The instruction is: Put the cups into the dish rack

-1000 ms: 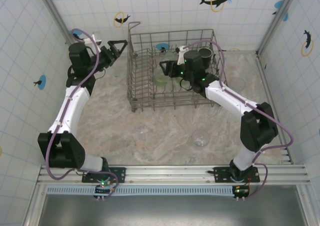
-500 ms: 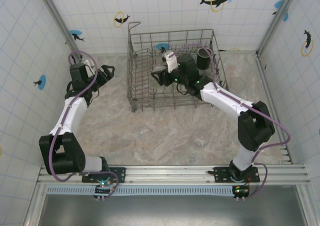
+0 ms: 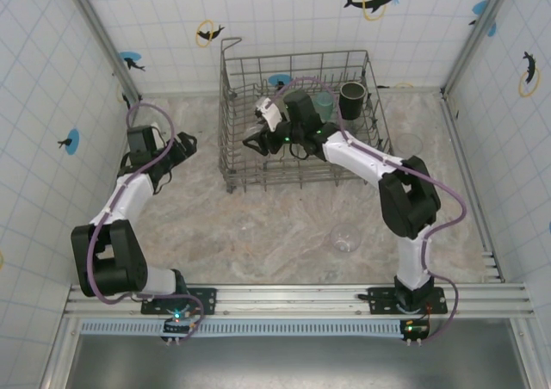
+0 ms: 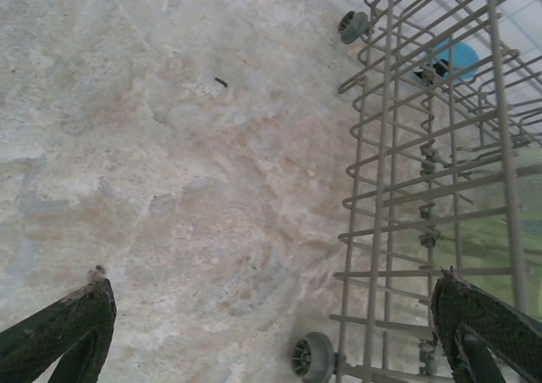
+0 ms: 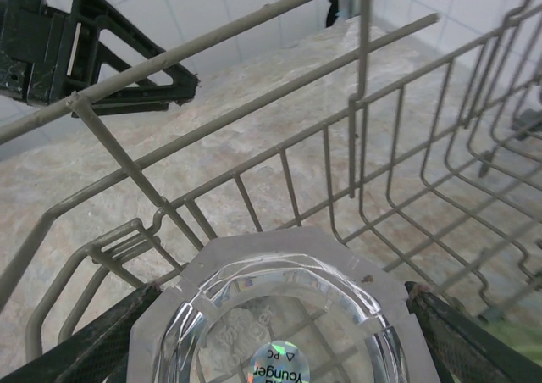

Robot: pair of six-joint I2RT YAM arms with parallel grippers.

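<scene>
The clear faceted glass will go down from my right gripper inside the dish rack's front corner (image 3: 238, 146) (image 5: 264, 269) nearest my left gripper.
The grey wire dish rack (image 3: 301, 161) stands at the back middle of the table. My right gripper (image 3: 256, 139) reaches into its left part and is shut on a clear faceted glass (image 5: 279, 324), held bottom-up between both fingers (image 5: 93, 341) just above the rack's wires. A black mug (image 3: 351, 99) and a teal cup (image 3: 324, 105) sit in the rack's far right corner. A green tint (image 4: 508, 239) shows through the rack wires. My left gripper (image 3: 182, 141) hangs open over bare table left of the rack (image 4: 423, 188), with nothing between its fingers (image 4: 59, 332).
Clear glasses stand on the table, one near the front middle (image 3: 346, 238) and one right of the rack (image 3: 409, 144). The rack rides on small wheels (image 4: 312, 358). Tiled walls close in the left, back and right sides.
My right gripper has moved left across the rack with the glass. My left arm has pulled back from the far wall and come down beside the rack's left side.
</scene>
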